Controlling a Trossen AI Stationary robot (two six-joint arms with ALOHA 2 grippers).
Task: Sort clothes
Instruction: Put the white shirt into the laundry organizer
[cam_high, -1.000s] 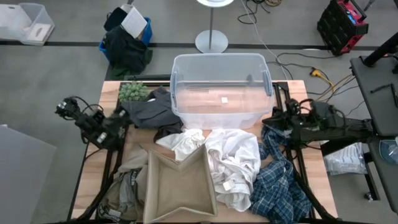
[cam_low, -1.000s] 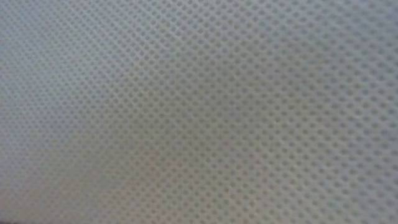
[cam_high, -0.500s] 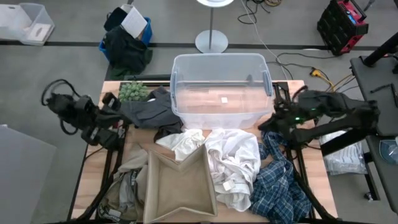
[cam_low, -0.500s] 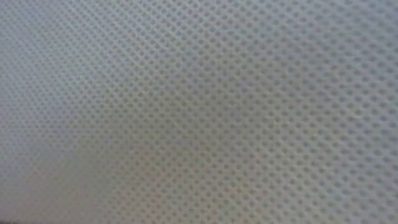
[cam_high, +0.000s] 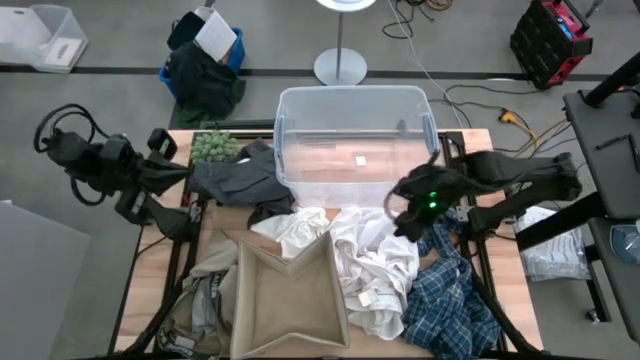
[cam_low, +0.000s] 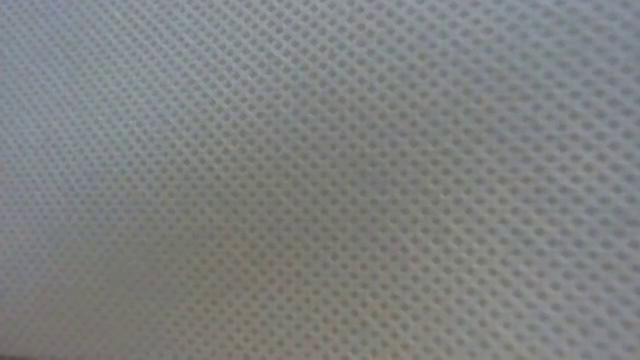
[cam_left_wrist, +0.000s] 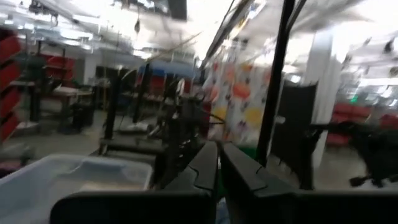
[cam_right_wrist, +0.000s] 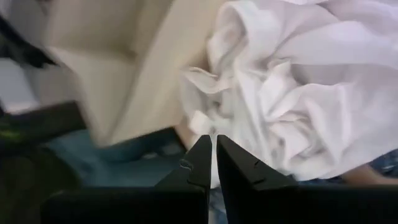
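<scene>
The large white shirt's crumpled side (cam_high: 393, 277) (cam_right_wrist: 267, 140) lies beside the blue plaid shirt, and my right gripper needs to go to it next and close there.
The clothes lie on the table: a dark grey piece (cam_high: 240, 180) at the far left, two white shirts (cam_high: 375, 258) (cam_high: 295, 230) in the middle, a blue plaid shirt (cam_high: 450, 292) at the near right, and a khaki piece (cam_high: 205, 290) at the near left. My left gripper (cam_high: 183, 172) is shut and empty at the table's left edge, beside the dark grey piece; its wrist view (cam_left_wrist: 217, 163) looks level into the room. My right gripper (cam_high: 397, 215) is shut and empty above the large white shirt (cam_right_wrist: 292, 99), pointing down at it (cam_right_wrist: 214, 155).
A clear plastic bin (cam_high: 350, 100) stands at the far middle. A tan fabric bin (cam_high: 285, 295) stands at the near middle. A green fuzzy plant ball (cam_high: 213, 147) sits at the far left corner. A grey mesh surface (cam_low: 320, 180) fills the low view.
My right gripper has moved from the table's right edge toward the middle and now stands over the large white shirt. My left arm has drawn back toward the table's left edge and risen. The clothes have stayed where they were.
</scene>
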